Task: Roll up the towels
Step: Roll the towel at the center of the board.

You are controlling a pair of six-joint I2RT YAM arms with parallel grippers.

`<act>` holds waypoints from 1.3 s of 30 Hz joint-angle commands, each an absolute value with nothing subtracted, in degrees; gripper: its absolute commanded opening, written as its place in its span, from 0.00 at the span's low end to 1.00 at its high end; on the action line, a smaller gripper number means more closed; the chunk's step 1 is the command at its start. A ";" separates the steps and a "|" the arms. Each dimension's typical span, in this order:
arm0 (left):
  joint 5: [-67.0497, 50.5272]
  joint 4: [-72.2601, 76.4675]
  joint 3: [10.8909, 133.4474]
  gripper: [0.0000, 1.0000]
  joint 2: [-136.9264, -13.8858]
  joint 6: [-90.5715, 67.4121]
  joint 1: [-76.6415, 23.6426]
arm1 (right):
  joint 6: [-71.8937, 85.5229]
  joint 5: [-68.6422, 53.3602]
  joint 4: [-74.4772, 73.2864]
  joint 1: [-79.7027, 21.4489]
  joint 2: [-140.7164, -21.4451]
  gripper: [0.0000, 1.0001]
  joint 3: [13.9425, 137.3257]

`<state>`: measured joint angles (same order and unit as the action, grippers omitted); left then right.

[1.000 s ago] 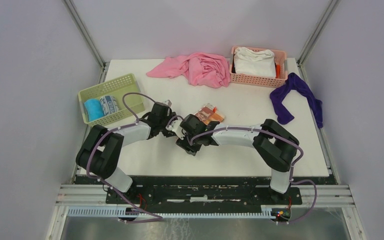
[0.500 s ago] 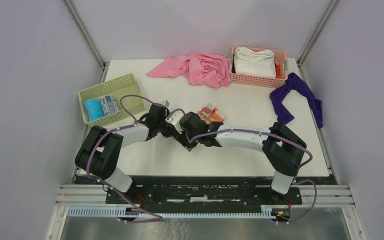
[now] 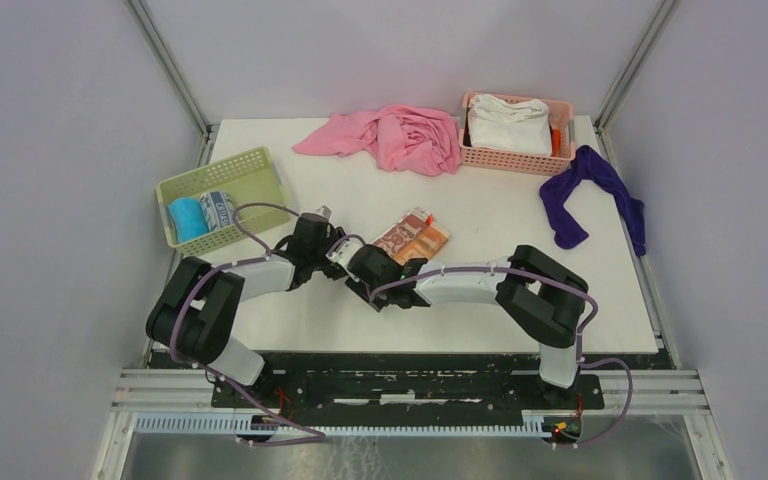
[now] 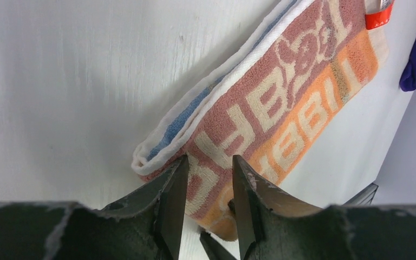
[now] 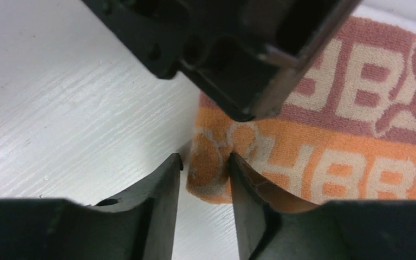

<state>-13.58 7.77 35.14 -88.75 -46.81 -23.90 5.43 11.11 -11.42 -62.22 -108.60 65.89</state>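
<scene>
Next, my left gripper opens and takes the white-edged corner (image 4: 145,161) before rolling, as it straddles the brown cloth inside the end of the red-brown and orange RABBIT towel.
The red-brown and orange RABBIT towel (image 3: 412,238) lies folded in a long strip at the table's middle; it also shows in the left wrist view (image 4: 281,103) and the right wrist view (image 5: 346,135). My left gripper (image 3: 338,248) (image 4: 210,162) straddles its near-left end, and cloth fills the narrow gap between the jaws. My right gripper (image 3: 360,264) (image 5: 205,160) sits just below it around the orange corner. Its jaws are narrowly apart, and bare table shows beside the cloth. The bright blue towel (image 3: 187,217) and the white printed towel (image 3: 220,210) lie rolled in the green basket (image 3: 250,165).
A large pink cloth (image 3: 400,137) lies at the back middle. A pink basket (image 3: 515,162) holds a white cloth (image 3: 508,125) at the back right. A purple cloth (image 3: 600,185) lies at the right edge. The two wrists are nearly touching.
The left gripper has moved a little to the front left at the RABBIT towel's near-left end, and the right has shifted only slightly there. More of the strip now shows.
</scene>
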 commanded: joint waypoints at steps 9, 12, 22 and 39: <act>-3.49 -1.97 29.75 0.65 -72.39 -58.45 -21.89 | 5.68 6.29 -11.12 -61.14 -105.71 0.01 58.46; -1.85 -5.48 28.70 0.68 -68.07 -61.48 -21.88 | 6.04 3.13 -7.20 -60.33 -104.03 0.00 56.21; -7.37 -1.30 25.86 0.69 -71.59 -73.02 -24.83 | 5.62 2.50 -3.10 -60.03 -103.82 0.01 55.81; 0.78 -9.71 31.93 0.31 -83.68 -76.79 -28.81 | 5.53 0.84 -0.78 -60.03 -100.23 0.01 52.48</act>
